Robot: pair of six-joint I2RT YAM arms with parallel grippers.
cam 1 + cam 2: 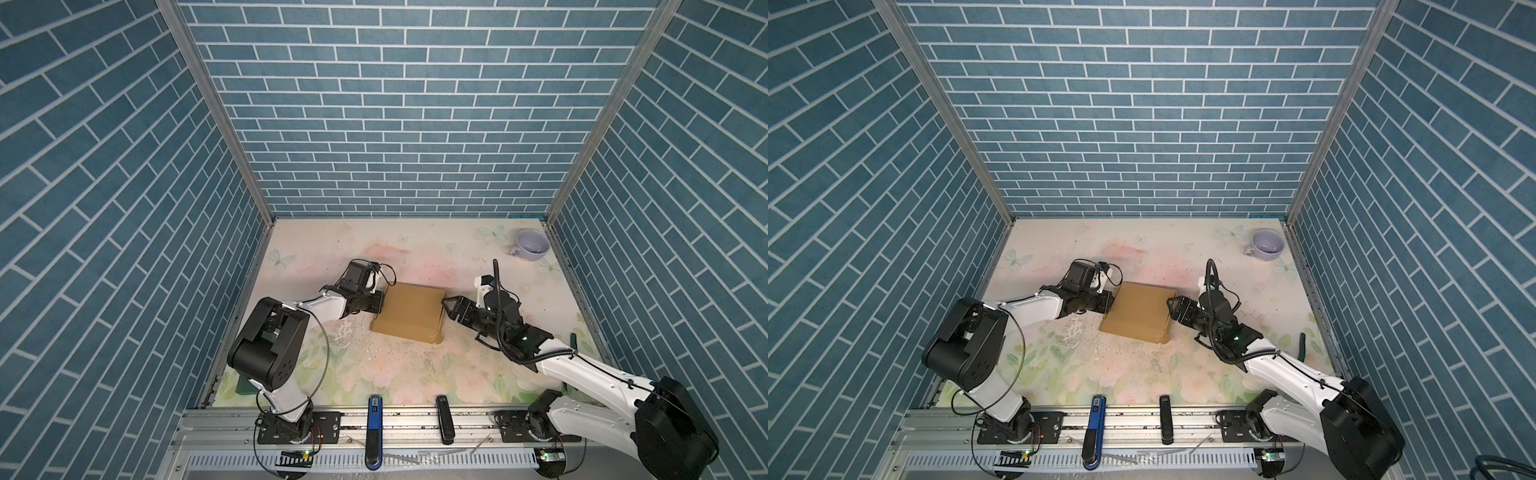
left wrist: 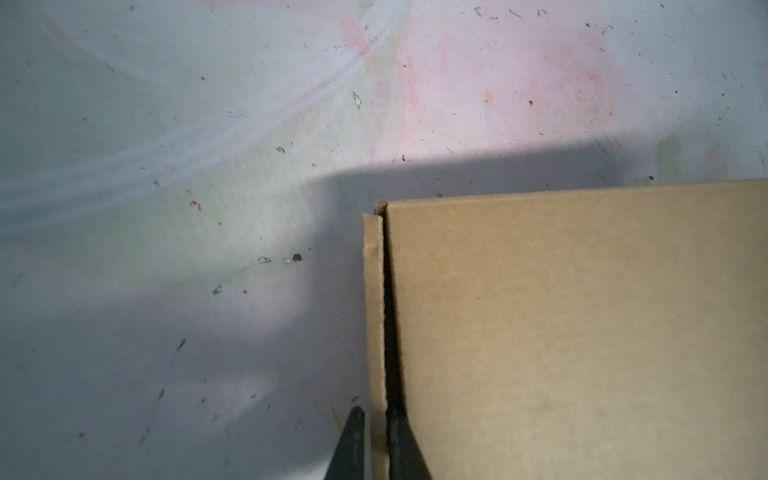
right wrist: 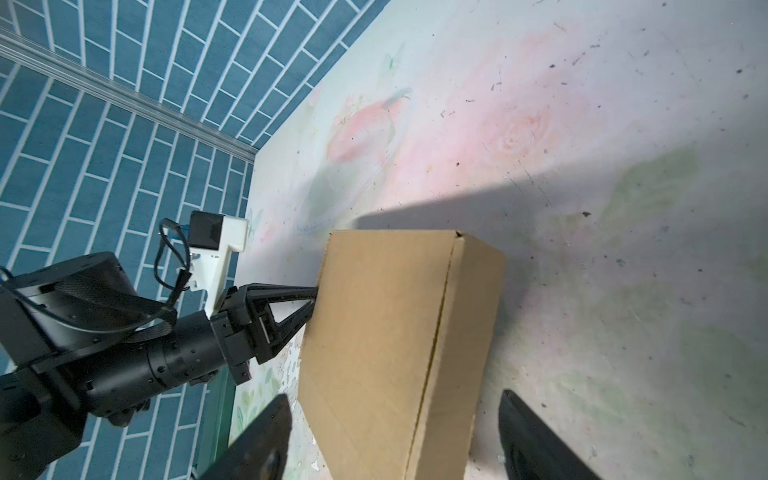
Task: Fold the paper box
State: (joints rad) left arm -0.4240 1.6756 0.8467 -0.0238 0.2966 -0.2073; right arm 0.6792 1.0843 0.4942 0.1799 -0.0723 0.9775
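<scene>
Next, I need to close my right gripper on the side of the paper box (image 1: 444, 304) (image 3: 457, 376) opposite my left gripper, with one finger over its top and one under it.
The paper box (image 1: 409, 311) (image 1: 1138, 311) lies closed and flat-topped in the middle of the table, plain brown cardboard. My left gripper (image 1: 380, 305) (image 1: 1111, 305) is at its left side. In the left wrist view the gripper (image 2: 376, 411) is shut on the thin upright side wall of the box (image 2: 582, 332), one finger outside and one in the gap beside the lid. My right gripper (image 1: 446, 307) (image 1: 1170, 307) stands open at the box's right edge. In the right wrist view its fingers (image 3: 266, 440) straddle the box (image 3: 382, 332) with gaps on both sides.
A lilac cup (image 1: 532, 245) (image 1: 1268, 245) sits in the far right corner. A blue tool (image 1: 374, 432) and a black one (image 1: 444, 419) lie across the front rail. Blue brick-patterned walls close in the left, right and back sides.
</scene>
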